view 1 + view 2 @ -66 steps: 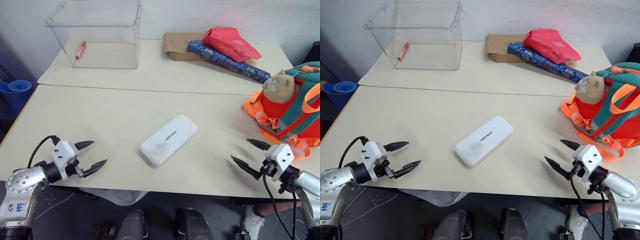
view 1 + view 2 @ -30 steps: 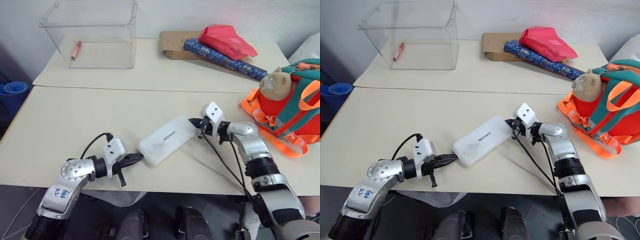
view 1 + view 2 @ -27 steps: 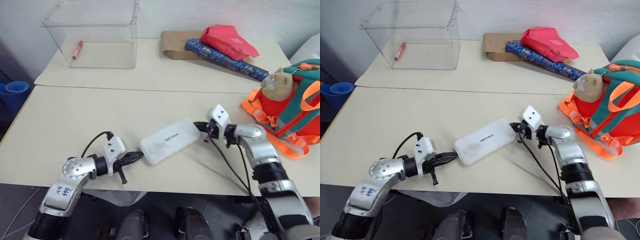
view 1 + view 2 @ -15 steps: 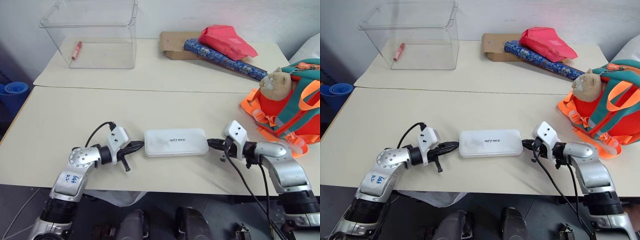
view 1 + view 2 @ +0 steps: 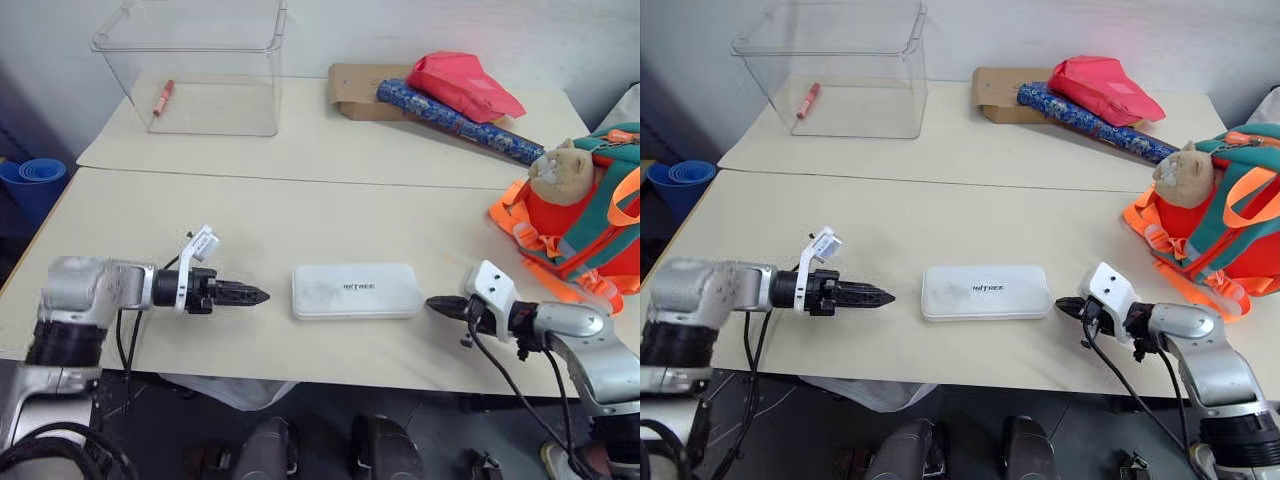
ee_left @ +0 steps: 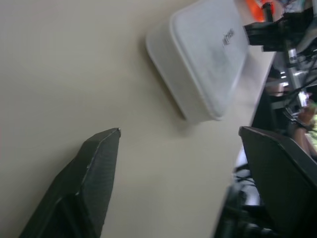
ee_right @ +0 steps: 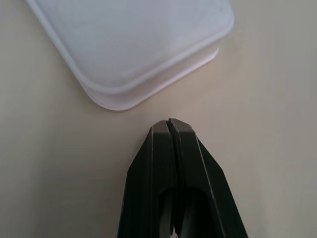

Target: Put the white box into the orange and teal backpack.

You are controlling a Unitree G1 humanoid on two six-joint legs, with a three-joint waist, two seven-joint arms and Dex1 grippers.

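Observation:
My left gripper is out of reach of the backpack, so it should take the white box's near end (image 5: 304, 292) while my right gripper pulls the backpack closer.
The white box (image 5: 357, 291) lies flat on the table, long side across, lettering up. My left gripper (image 5: 262, 295) points at its left end from a short gap away. In the left wrist view the fingers (image 6: 101, 163) stand wide apart, open, with the box (image 6: 208, 69) beyond them. My right gripper (image 5: 432, 302) is shut, its tip just off the box's right end (image 7: 133, 44). The orange and teal backpack (image 5: 585, 235) with a beige plush animal (image 5: 557, 172) sits at the table's right edge.
At the back left is a clear plastic bin (image 5: 195, 65) holding a red marker (image 5: 161, 98). A brown cardboard box (image 5: 350, 88), a blue patterned roll (image 5: 455, 122) and a red cloth bundle (image 5: 460, 85) lie at the back right. The front table edge runs just below both grippers.
Both grippers pushed the box from a diagonal to lying straight across. The left gripper has since backed off to the left, rolled and opened; the right has drawn back a little, still shut.

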